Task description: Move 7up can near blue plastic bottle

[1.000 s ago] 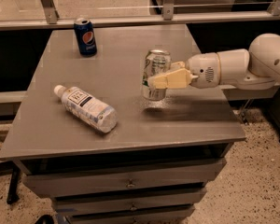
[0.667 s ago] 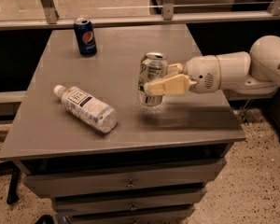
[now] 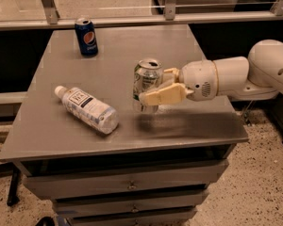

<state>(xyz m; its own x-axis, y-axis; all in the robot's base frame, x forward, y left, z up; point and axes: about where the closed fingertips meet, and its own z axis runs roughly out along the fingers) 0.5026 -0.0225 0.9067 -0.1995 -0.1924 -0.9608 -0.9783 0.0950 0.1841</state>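
Next, I release the 7up can, now upright near the table's middle, on the table (image 3: 131, 126) beside the plastic bottle's base.
The 7up can (image 3: 145, 81), silvery with green markings, stands upright near the middle of the grey table (image 3: 118, 46). My gripper (image 3: 153, 89) reaches in from the right and is shut on the can, one cream finger (image 3: 162, 96) across its front. The plastic bottle (image 3: 87, 108), clear with a white cap and a pale label, lies on its side to the left of the can, a short gap away.
A dark blue Pepsi can (image 3: 86, 36) stands upright at the table's back left. A railing with glass panels (image 3: 132, 4) runs behind the table. Drawers (image 3: 132, 185) sit below the tabletop's front edge.
My gripper has carried the 7up can to the left, closer to the bottle. The bottle and the Pepsi can have not moved.
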